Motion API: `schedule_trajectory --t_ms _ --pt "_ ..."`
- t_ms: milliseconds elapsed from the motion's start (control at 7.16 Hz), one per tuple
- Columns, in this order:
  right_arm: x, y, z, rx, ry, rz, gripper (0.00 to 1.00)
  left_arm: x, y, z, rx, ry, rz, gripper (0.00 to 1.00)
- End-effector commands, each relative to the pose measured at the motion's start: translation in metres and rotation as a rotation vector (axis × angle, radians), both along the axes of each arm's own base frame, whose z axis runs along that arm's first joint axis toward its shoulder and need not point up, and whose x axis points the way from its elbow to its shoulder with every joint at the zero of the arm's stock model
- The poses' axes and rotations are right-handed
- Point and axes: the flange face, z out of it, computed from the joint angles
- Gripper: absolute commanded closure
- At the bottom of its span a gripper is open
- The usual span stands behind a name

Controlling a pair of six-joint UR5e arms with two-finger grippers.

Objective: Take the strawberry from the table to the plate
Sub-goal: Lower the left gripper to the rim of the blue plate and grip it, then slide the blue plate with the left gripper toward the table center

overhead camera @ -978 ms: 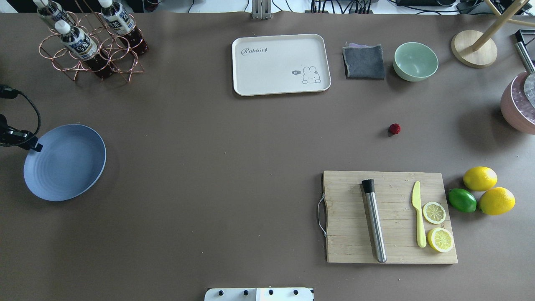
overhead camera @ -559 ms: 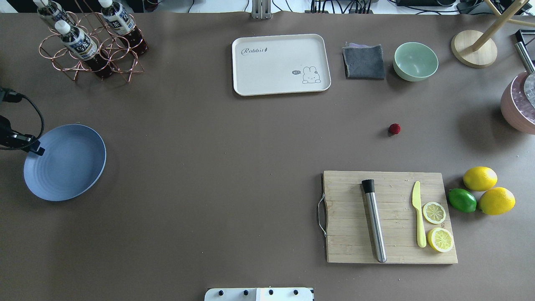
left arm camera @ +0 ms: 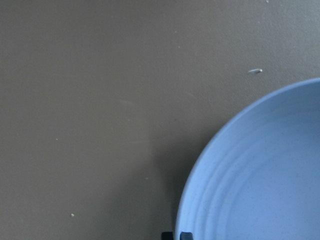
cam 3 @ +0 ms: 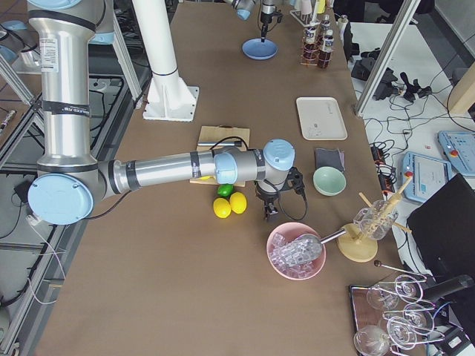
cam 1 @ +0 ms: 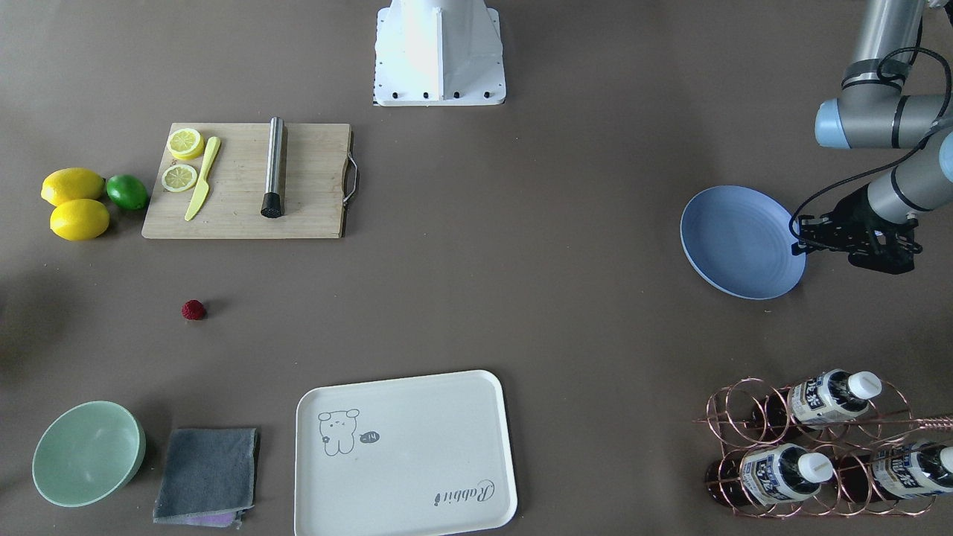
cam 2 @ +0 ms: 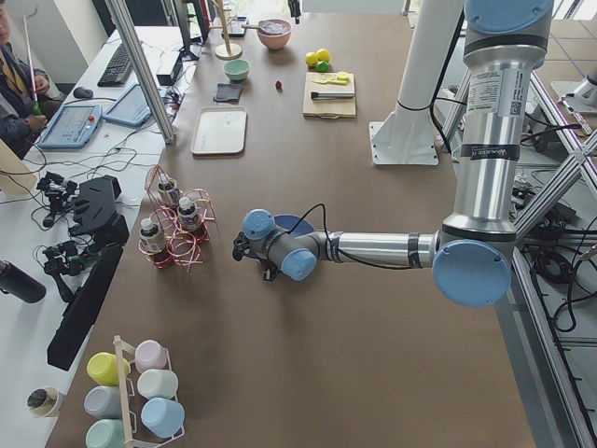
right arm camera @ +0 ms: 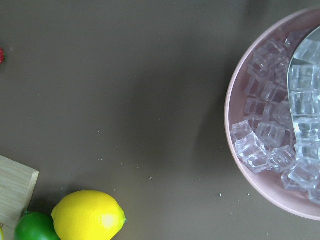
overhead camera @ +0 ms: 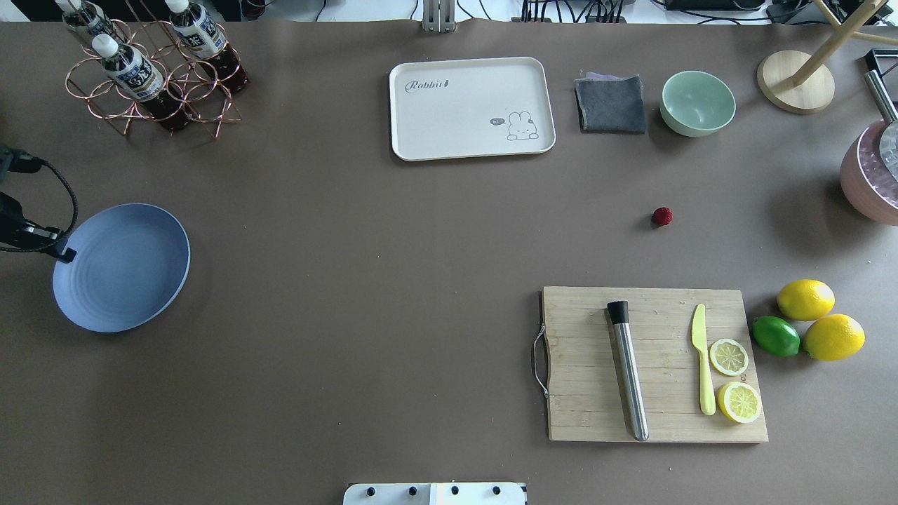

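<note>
I need to let go of the light blue plate with my left gripper on the table (cam 1: 453, 262) between the white base and the white tray.
The strawberry (overhead camera: 661, 216) (cam 1: 193, 310) is a small dark-red berry lying on the brown table (overhead camera: 365, 266), beyond the cutting board; it just shows at the right wrist view's left edge (right arm camera: 1, 56). The light blue plate (overhead camera: 133, 273) (cam 1: 737, 238) (left arm camera: 260, 175) sits far off at the table's left end. My left gripper (overhead camera: 62, 254) (cam 1: 800, 246) is shut on the plate's outer rim. My right gripper (cam 3: 267, 215) shows in the exterior right view, between the lemons and the ice bowl, and small at the top edge of the exterior left view. Whether it is open or shut, I cannot tell.
A wooden cutting board (overhead camera: 656, 365) carries a steel muddler, a yellow knife and lemon slices. Two lemons and a lime (overhead camera: 775, 335) lie to its right. A pink ice bowl (overhead camera: 870, 182), mint bowl (overhead camera: 698, 103), grey cloth (overhead camera: 610, 104), white tray (overhead camera: 471, 107) and bottle rack (overhead camera: 151, 70) line the edges.
The plate has slid a little to the right, toward the table's middle, with my left gripper on its rim. The strawberry has not moved.
</note>
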Motion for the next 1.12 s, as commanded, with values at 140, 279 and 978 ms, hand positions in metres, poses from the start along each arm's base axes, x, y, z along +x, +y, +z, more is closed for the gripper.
schedule_trajectory --t_ms 140,279,978 --pt "0.000 -0.001 -0.005 0.011 -0.002 -0.001 0.00 0.042 -0.053 -0.142 -0.123 0.187 -0.085 1.00" --pt "0.000 -0.001 -0.005 0.011 -0.001 -0.001 0.00 0.080 -0.059 -0.186 -0.160 0.226 -0.090 1.00" --pt "0.000 -0.002 -0.013 0.025 -0.005 0.000 0.00 0.273 -0.006 -0.310 -0.138 0.266 -0.180 1.00"
